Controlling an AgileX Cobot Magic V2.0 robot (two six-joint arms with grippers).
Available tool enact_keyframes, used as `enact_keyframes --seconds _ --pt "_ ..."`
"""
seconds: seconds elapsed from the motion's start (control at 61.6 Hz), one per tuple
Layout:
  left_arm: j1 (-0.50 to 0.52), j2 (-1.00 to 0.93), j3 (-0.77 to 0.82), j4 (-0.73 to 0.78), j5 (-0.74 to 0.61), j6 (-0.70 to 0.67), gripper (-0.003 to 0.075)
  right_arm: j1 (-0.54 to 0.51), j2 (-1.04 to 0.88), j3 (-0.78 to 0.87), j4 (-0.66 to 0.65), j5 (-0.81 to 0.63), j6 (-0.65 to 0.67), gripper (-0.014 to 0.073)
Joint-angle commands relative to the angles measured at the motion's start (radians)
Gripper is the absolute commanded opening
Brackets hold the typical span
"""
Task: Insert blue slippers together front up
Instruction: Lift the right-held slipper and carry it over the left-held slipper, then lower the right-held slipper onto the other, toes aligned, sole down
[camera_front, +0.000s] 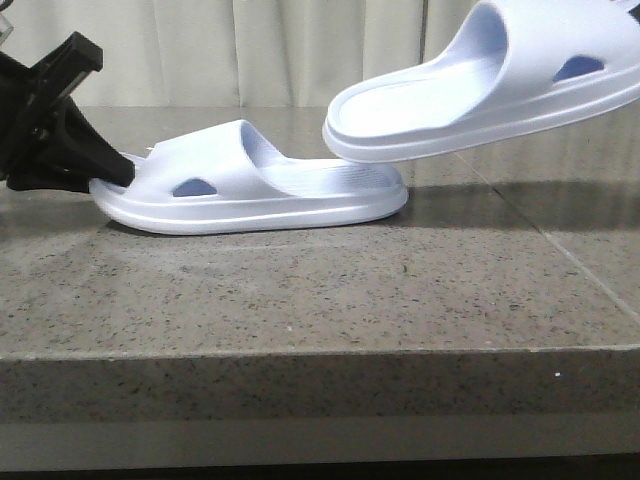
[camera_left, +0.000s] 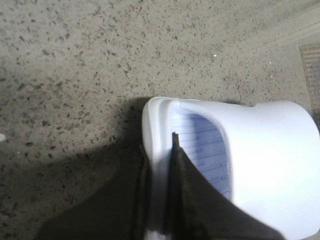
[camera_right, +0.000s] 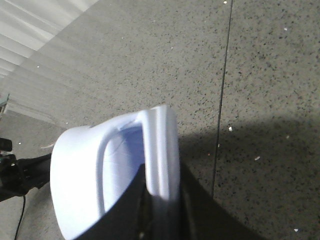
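Next, my right gripper lets go of the tilted white slipper on the lying slipper's footbed (camera_front: 386, 152), with its heel tucked under the lying slipper's strap.
One blue slipper (camera_front: 250, 190) lies sole-down on the stone table, strap end to the left. My left gripper (camera_front: 122, 168) is shut on the sole at that toe end. In the left wrist view one finger lies on the ribbed footbed at the open toe of this slipper (camera_left: 270, 160) and the other sits outside the sole, with the gripper (camera_left: 160, 155) clamped across it. The other blue slipper (camera_front: 490, 80) hangs tilted in the air at upper right, its heel just above the lying one's heel. My right gripper (camera_right: 162, 195) is shut on the sole edge of that slipper (camera_right: 85, 170); in the front view it is out of frame.
The speckled granite table ends in a front edge (camera_front: 300, 355) close to the camera. A thin seam (camera_right: 222, 100) runs across the top. A pale curtain (camera_front: 250, 50) hangs behind. My left arm (camera_right: 12, 172) shows dark at the edge of the right wrist view.
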Motion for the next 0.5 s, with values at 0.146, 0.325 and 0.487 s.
enact_keyframes --seconds 0.146,0.325,0.487 --pt "-0.008 -0.031 -0.026 0.035 0.078 0.006 -0.0020 0.099 -0.023 -0.017 0.081 -0.105 -0.020 -0.0067" --pt "-0.008 -0.031 -0.026 0.058 0.099 0.006 -0.0020 0.144 -0.023 -0.017 0.081 -0.143 -0.020 -0.0067" --pt "-0.008 -0.031 -0.026 0.069 0.117 0.006 -0.0020 0.155 -0.023 -0.017 0.080 -0.141 -0.020 -0.0067"
